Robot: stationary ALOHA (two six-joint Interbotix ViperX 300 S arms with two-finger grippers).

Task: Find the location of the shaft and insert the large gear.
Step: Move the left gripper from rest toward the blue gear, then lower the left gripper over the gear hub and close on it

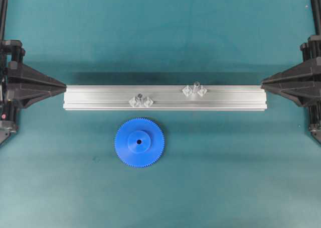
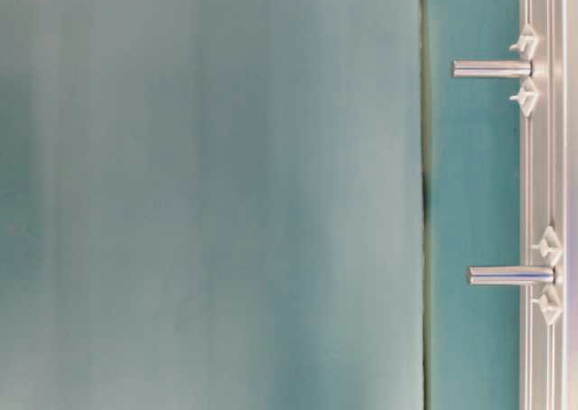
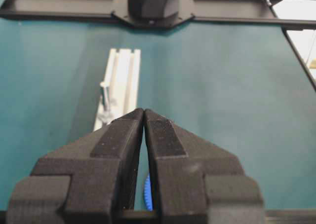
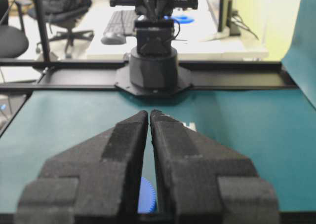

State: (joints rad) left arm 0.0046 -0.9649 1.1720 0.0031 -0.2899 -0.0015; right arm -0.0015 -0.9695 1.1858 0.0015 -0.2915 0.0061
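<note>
My left gripper is to close next on the raised round centre [image 1: 139,141] of the large gear, around its hole and inside the toothed edge.
The large gear [image 1: 140,142], bright blue and toothed, lies flat on the teal mat just in front of the aluminium rail [image 1: 230,98]. Two alike upright grey pins stand on the rail between clear diamond mounts, one left of centre [image 1: 141,97] and one further right [image 1: 196,85]; I cannot tell which is the shaft. My left gripper [image 1: 62,87] is shut and empty at the rail's left end. My right gripper [image 1: 264,81] is shut and empty at the right end. A sliver of the gear [image 3: 146,192] shows under the left gripper [image 3: 143,111], and the gear [image 4: 147,194] also shows under the right gripper [image 4: 149,112].
In the turned table-level view both pins [image 2: 492,69] [image 2: 510,274] jut from the rail [image 2: 540,157]. The left wrist view shows the rail [image 3: 122,76] with one pin [image 3: 104,98]. Black arm bases sit at both table ends. Teal mat lies all around the gear.
</note>
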